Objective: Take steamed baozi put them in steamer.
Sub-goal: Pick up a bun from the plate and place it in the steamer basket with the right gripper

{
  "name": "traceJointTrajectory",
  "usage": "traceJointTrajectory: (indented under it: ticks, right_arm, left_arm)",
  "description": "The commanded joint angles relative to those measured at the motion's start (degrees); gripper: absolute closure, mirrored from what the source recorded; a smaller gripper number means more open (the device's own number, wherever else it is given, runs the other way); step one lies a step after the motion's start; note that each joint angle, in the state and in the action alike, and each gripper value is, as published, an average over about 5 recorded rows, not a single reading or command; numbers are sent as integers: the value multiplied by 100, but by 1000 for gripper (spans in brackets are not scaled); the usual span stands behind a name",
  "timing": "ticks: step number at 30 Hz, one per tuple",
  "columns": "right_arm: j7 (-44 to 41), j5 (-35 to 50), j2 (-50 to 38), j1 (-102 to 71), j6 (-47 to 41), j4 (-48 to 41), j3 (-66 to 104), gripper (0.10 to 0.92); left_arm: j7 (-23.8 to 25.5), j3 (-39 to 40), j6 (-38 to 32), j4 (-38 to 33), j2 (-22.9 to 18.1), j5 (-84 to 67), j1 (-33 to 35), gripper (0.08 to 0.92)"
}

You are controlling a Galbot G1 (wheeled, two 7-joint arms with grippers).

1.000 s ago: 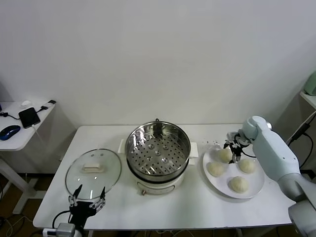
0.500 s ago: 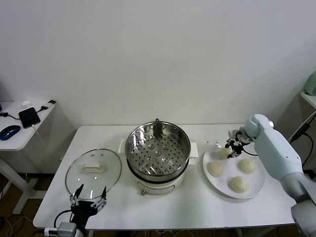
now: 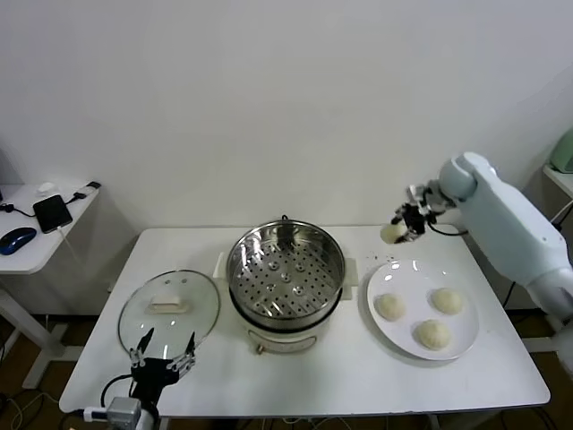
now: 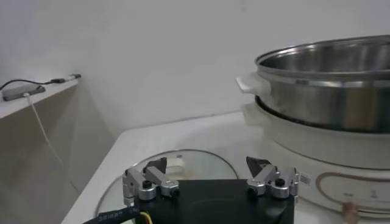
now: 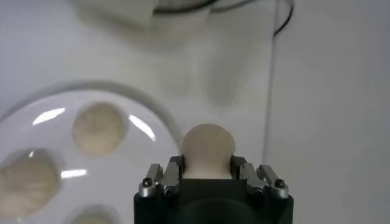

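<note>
Next, I release the baozi from my right gripper on the steel steamer basket's bottom with holes, toward the basket's back rim (image 3: 282, 251).
My right gripper (image 3: 403, 224) is shut on one cream-white baozi (image 3: 392, 233) and holds it in the air above the table, just behind the white plate (image 3: 466, 336). In the right wrist view the baozi (image 5: 208, 148) sits between the two fingers. Three more baozi (image 3: 390, 306) (image 3: 448, 300) (image 3: 432, 334) lie on the plate. The steel steamer basket is empty and stands on its white pot base. My left gripper (image 3: 161, 360) is open and empty, parked low at the table's front left, near the glass lid (image 3: 170, 309).
The glass lid with a white handle lies flat left of the steamer and shows in the left wrist view (image 4: 177, 167). A side table (image 3: 36, 246) with a phone and a mouse stands at the far left. The wall is close behind the table.
My right gripper has lifted one baozi off the plate and carried it up and a little left. Three baozi stay on the plate. The left arm has barely moved.
</note>
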Motion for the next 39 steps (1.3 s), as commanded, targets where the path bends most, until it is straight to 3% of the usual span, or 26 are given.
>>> traceJointTrajectory:
  ticks: [1, 6, 15, 28, 34, 39]
  right_arm:
    - [-555, 1497, 942, 1551, 112, -517, -1274, 508]
    - [-882, 2428, 1882, 1547, 2124, -1513, -1540, 508]
    - [-760, 717, 2297, 1106, 4518, -1072, -1636, 508]
    - [-142, -857, 2250, 321, 4770, -424, -1420, 508]
    - [579, -1951, 2445, 31, 4770, -647, -978, 508]
    - [810, -2283, 2533, -59, 4770, -760, -906, 508]
  left_arm:
    - [-29, -20, -13, 7, 3, -52, -31, 177]
    - [-24, -52, -11, 20, 12, -137, -44, 177]
    - [-47, -77, -25, 98, -33, -159, -42, 177]
    - [-61, -52, -40, 74, -86, -134, 10, 177]
    - [-67, -74, -41, 59, -84, -135, 14, 177]
    - [-69, -65, -42, 51, -118, -135, 21, 177]
